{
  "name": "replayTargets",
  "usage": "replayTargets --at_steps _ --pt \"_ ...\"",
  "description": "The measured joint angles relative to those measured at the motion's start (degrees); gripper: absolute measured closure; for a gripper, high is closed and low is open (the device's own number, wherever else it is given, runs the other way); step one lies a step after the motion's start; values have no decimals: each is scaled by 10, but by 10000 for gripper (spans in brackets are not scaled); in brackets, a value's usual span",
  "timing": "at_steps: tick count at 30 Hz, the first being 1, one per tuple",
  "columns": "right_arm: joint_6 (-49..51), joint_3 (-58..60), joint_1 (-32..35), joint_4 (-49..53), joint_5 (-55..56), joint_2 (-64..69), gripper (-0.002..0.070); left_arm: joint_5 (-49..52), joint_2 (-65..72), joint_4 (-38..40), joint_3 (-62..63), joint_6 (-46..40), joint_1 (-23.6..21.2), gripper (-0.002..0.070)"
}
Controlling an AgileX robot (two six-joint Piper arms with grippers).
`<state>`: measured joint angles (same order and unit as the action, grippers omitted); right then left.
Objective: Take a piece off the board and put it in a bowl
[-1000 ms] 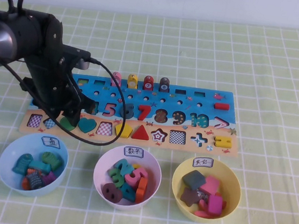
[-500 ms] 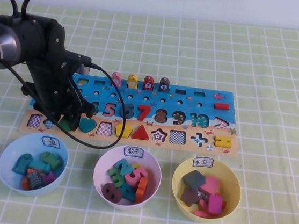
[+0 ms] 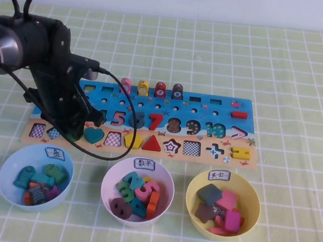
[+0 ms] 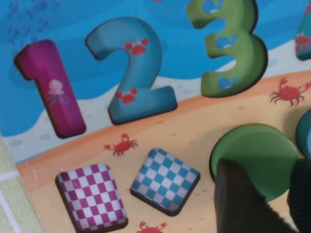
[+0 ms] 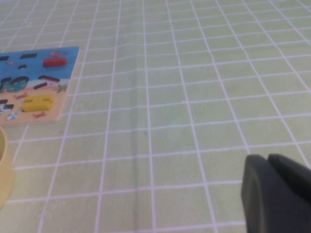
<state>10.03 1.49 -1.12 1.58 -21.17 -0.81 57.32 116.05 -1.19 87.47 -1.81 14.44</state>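
The green disc's side has one finger of my left gripper over it, so I need to open wider, turn the gripper and grab the disc from outside its rim (image 4: pixel 211 162).
The green disc (image 4: pixel 252 145) lies in its slot on the tan strip of the board (image 3: pixel 221 113), next to the teal heart (image 3: pixel 94 135). In the high view my left gripper (image 3: pixel 73 129) covers the disc almost entirely. In the left wrist view the left gripper (image 4: pixel 262 166) is open, with one dark finger (image 4: pixel 233 199) over the disc's edge and the other at its far side. The yellow bowl (image 3: pixel 256 196) with a white label stands in front of the board's right end. My right gripper (image 5: pixel 272 162) is shut and empty over bare cloth, out of the high view.
A pale-blue bowl (image 3: pixel 8 162) and a pinkish-white bowl (image 3: pixel 110 176) with pieces stand in front of the board. The green 3 (image 4: pixel 228 48) sits just behind the disc. A black cable (image 3: pixel 124 114) loops over the board. The yellow bowl's rim (image 5: pixel 3 167) shows in the right wrist view.
My left gripper has moved down slightly onto the green disc, which is now almost covered. The disc has stayed in its slot.
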Motion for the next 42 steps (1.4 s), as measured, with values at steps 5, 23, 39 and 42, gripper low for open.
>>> replayTargets --at_steps 5,23,39,42 --pt "0 0 0 0 0 0 694 1 0 1 1 0 0 505" --pt "0 0 0 0 0 0 694 2 0 1 1 0 0 365" --pt "0 0 0 0 0 0 694 12 1 -3 2 -3 0 124" --pt "0 0 0 0 0 0 694 11 1 -3 2 -5 0 123"
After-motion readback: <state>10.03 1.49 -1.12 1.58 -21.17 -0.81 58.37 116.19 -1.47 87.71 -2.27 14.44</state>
